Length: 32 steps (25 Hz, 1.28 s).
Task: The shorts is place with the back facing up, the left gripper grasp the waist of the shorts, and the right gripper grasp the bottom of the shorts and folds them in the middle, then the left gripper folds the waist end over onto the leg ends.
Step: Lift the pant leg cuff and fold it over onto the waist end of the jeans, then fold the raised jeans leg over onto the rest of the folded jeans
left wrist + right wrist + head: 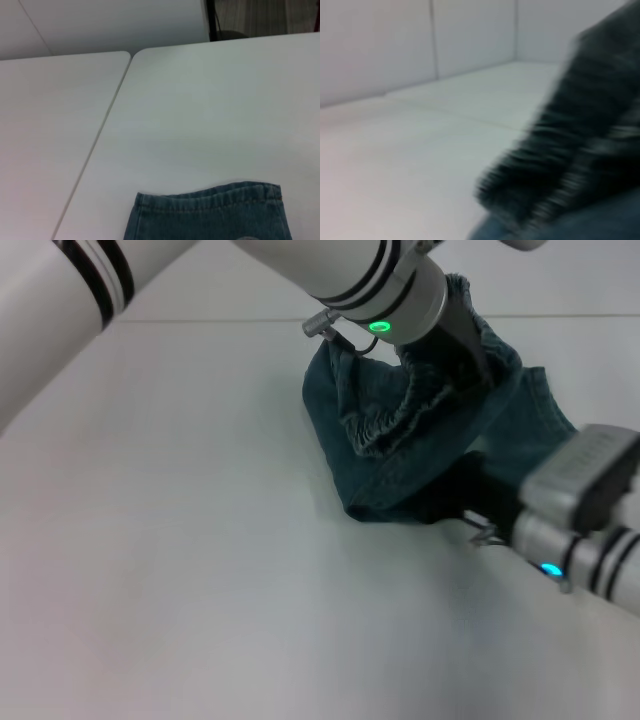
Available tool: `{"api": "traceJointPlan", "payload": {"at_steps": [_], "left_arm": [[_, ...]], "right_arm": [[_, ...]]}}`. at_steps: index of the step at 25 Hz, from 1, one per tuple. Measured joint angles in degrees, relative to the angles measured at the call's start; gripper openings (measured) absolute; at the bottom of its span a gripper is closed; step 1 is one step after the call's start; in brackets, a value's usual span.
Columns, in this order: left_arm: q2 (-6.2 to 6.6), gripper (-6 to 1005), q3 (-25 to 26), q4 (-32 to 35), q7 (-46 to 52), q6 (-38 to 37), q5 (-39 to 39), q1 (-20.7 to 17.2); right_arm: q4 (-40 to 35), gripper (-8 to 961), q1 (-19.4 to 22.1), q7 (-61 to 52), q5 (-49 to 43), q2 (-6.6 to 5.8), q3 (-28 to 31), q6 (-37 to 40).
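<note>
The robot's left gripper needs to set the denim shorts down on the white table (490,455) in front of the back seam.
The blue-green denim shorts (400,465) are bunched up on the white table at the back right. My left gripper (455,335) comes down from above and is shut on the ruffled waist (395,415), holding it raised over the rest of the cloth. My right gripper (480,502) is pushed in low at the near right edge of the heap, and denim drapes over its tip. A flat stitched denim edge (210,197) lies on the table in the left wrist view. Blurred denim (580,150) fills one side of the right wrist view.
A white table (180,540) spreads wide to the left and front of the shorts. A seam between two tabletops (107,120) shows in the left wrist view, with pale wall panels (395,45) beyond.
</note>
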State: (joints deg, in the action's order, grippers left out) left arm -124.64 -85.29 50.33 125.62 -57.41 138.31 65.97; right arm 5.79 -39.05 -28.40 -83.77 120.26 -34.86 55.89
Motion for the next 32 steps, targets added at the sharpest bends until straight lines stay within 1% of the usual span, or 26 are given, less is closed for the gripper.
{"api": "traceJointPlan", "payload": {"at_steps": [1, 2, 3, 6, 7, 8, 10, 11, 13, 17, 20, 22, 27, 30, 32], "left_arm": [[-0.01, 149, -0.4, -0.3, 0.4, 0.5, 0.0, 0.2], [0.00, 151, -0.6, -0.6, 0.7, 0.9, 0.0, 0.4], [0.00, 153, -0.7, -0.7, 1.0, 1.2, 0.0, 0.6], [0.01, 159, -1.2, -0.7, 1.5, 2.6, -0.3, 0.9], [0.01, 161, -2.4, -0.7, 1.6, 3.9, -1.1, 0.9], [0.01, 163, -2.4, -0.7, 1.6, 3.9, -1.1, 0.9], [0.03, 167, -4.4, -0.8, 1.6, 5.5, -2.9, 0.9], [0.02, 169, -6.6, -0.9, 1.6, 7.3, -4.8, 0.9], [0.01, 173, -8.3, -1.0, 1.6, 8.9, -6.2, 0.9], [0.01, 181, -15.4, -1.4, 1.6, 15.1, -10.8, 0.7], [0.01, 188, -20.1, -1.5, 1.4, 19.1, -12.9, 0.1], [0.01, 192, -22.4, -1.5, 1.2, 20.2, -13.5, -0.1], [0.01, 202, -23.5, -2.2, 1.2, 19.5, -13.3, -0.4], [0.09, 321, -22.7, -2.6, 1.0, 19.5, -13.0, -1.1], [0.23, 401, -21.2, -1.4, -0.1, 19.5, -12.9, -2.8]], "right_arm": [[-1.5, 10, 1.7, -1.0, -0.1, -0.18, -0.4, 2.2], [-5.6, 11, 5.9, -4.3, -0.9, -0.44, -2.1, 6.4], [-5.6, 12, 5.9, -4.3, -0.9, -0.44, -2.1, 6.4], [-12.8, 15, 13.1, -9.6, -2.8, -0.54, -4.8, 12.6], [-14.7, 16, 15.5, -10.3, -3.5, -0.56, -5.3, 14.9], [-16.3, 17, 17.8, -10.9, -4.1, -0.57, -5.7, 17.3], [-18.2, 19, 21.4, -11.0, -4.7, -0.61, -5.9, 21.0], [-19.0, 20, 23.2, -11.1, -4.8, -0.62, -5.9, 22.7], [-19.5, 22, 25.0, -11.2, -4.9, -0.63, -6.0, 24.1], [-19.2, 26, 26.2, -11.5, -5.2, -0.64, -6.0, 25.0], [-18.8, 28, 25.9, -11.6, -6.2, -0.51, -6.1, 25.1], [-18.5, 30, 25.4, -11.6, -6.7, -0.43, -6.2, 25.2], [-18.3, 35, 24.3, -12.4, -6.8, -0.39, -6.5, 25.3], [-18.3, 38, 23.8, -12.4, -6.8, -0.38, -6.6, 25.3], [-18.3, 40, 23.5, -12.4, -6.8, -0.38, -6.7, 25.6]]}}
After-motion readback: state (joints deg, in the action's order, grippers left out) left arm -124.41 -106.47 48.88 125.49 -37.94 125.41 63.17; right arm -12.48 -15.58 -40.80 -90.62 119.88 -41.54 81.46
